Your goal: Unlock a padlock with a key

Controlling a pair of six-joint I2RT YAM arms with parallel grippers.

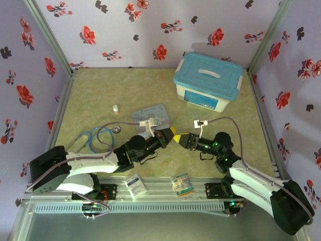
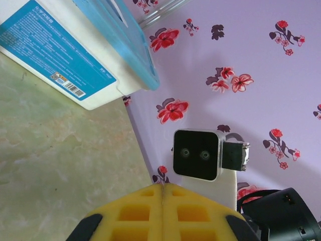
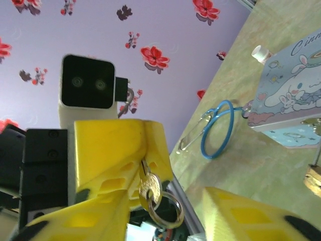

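My left gripper is covering the key's blade with its fingers, so I will take the key with my right gripper by its head (image 3: 151,188), leaving the blade free for the padlock.
In the right wrist view my left gripper (image 3: 143,150) points at the camera, its yellow fingers shut on the blade of a small gold-coloured key (image 3: 150,187). The key's head and a silver ring hang below the fingertips. My right gripper (image 3: 160,221) is open, with a finger on each side of the key and not touching it. Seen from above, the left gripper (image 1: 170,134) and the right gripper (image 1: 180,138) meet tip to tip over the mat. A brass-gold piece, apparently the padlock (image 3: 313,179), is cut off by the right edge. In the left wrist view the left gripper (image 2: 164,190) is shut.
A white box with a blue lid (image 1: 208,83) stands at the back right. A pastel cartoon tin (image 1: 153,118), a small white cylinder (image 1: 116,108) and blue tubing (image 1: 93,138) with a silver disc (image 1: 117,129) lie left of centre. Two small packets (image 1: 135,185) lie on the front rail.
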